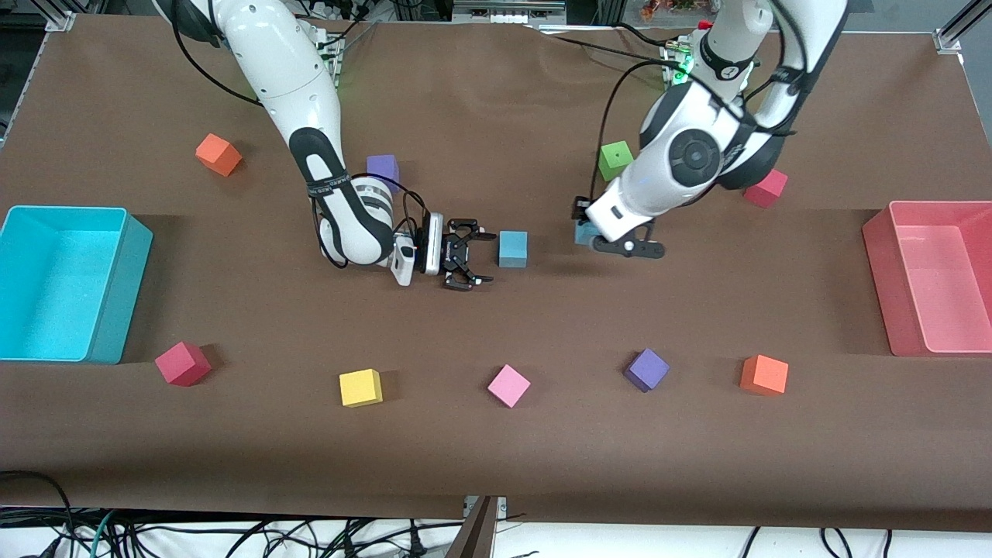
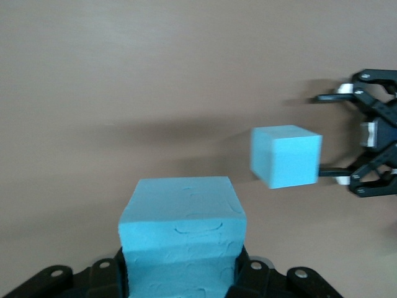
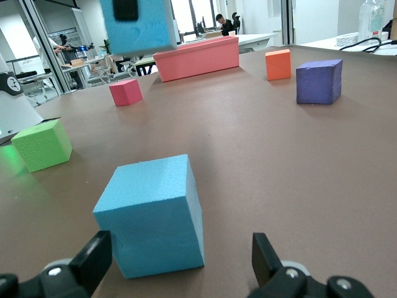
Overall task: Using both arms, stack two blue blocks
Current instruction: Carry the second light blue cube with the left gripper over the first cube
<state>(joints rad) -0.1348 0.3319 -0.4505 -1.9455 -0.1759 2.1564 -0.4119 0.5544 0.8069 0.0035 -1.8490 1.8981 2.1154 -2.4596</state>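
Note:
The blue block in my left gripper should be let go on top of the blue block (image 1: 512, 248) (image 2: 291, 158) beside my open right gripper.
One blue block (image 1: 512, 249) sits on the brown table near its middle. My right gripper (image 1: 488, 256) is low at the table, open, fingers either side of the block's near edge without touching it. In the right wrist view the block (image 3: 152, 214) lies just off the open gripper (image 3: 180, 251). My left gripper (image 1: 598, 237) is shut on the second blue block (image 1: 583, 231), held above the table toward the left arm's end from the first. The left wrist view shows the held block (image 2: 182, 230) in the gripper (image 2: 180, 264), and the other block (image 2: 285, 155) on the table.
A green cube (image 1: 615, 160) and a red cube (image 1: 766, 188) lie near the left arm. A purple cube (image 1: 383, 167) lies by the right arm. A cyan bin (image 1: 116, 287) and a pink bin (image 1: 883, 263) stand at the table ends. Several coloured cubes lie nearer the camera.

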